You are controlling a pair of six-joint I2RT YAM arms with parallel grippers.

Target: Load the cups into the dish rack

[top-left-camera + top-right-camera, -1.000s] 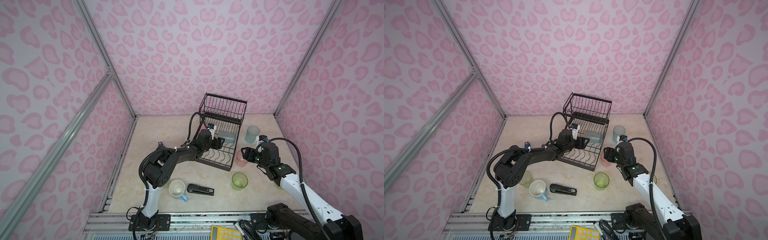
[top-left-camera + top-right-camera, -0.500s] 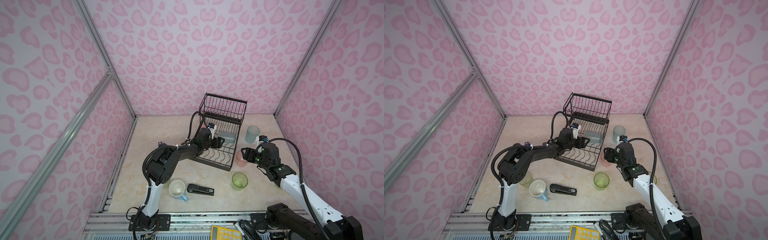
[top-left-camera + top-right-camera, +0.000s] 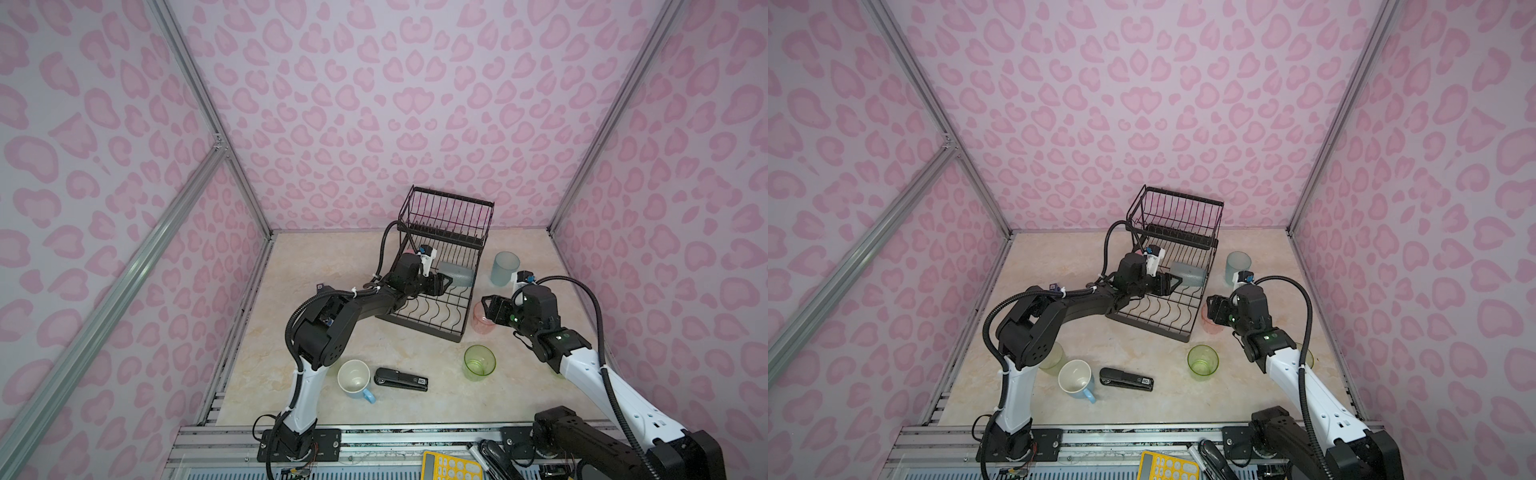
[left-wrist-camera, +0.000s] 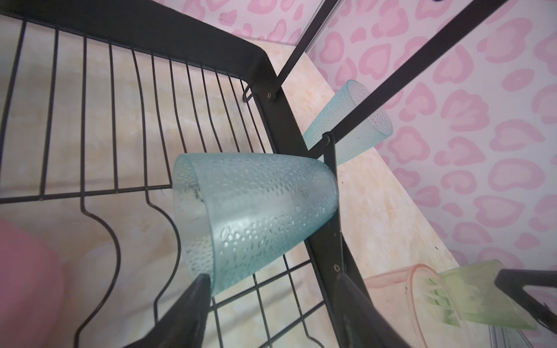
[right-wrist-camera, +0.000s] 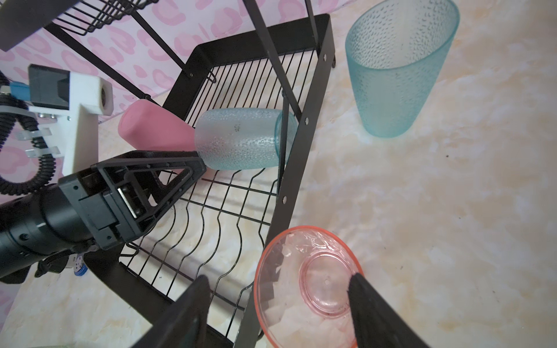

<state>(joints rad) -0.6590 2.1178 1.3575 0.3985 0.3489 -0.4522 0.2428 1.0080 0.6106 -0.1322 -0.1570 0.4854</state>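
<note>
My left gripper should back off, as its finger only touches the rim of the lying blue cup, and then pinch that cup's rim (image 4: 213,255) from inside and outside.
The black wire dish rack (image 3: 419,330) (image 3: 1146,329) stands mid-table. A frosted blue cup (image 3: 457,274) (image 4: 256,217) (image 5: 238,138) lies on its side in the lower tray, beside a pink cup (image 5: 153,129). My left gripper (image 3: 446,282) (image 4: 274,289) is open inside the tray, one fingertip (image 4: 199,286) touching that blue cup's rim. My right gripper (image 3: 486,307) (image 5: 278,286) hangs open over a pinkish clear cup (image 3: 482,320) (image 5: 307,286) standing on the table against the rack's side. A second frosted blue cup (image 3: 505,268) (image 5: 394,75) stands upright to the right of the rack.
In front of the rack stand a clear green cup (image 3: 480,362), a light-blue handled mug (image 3: 354,376) and a black stapler (image 3: 401,379). A pale green tumbler (image 3: 1054,357) is half hidden behind the left arm. Pink walls close in on three sides.
The left gripper's jaws have drawn slightly closer together at the lying blue cup, and the left arm has shifted a little. The right arm has held still.
</note>
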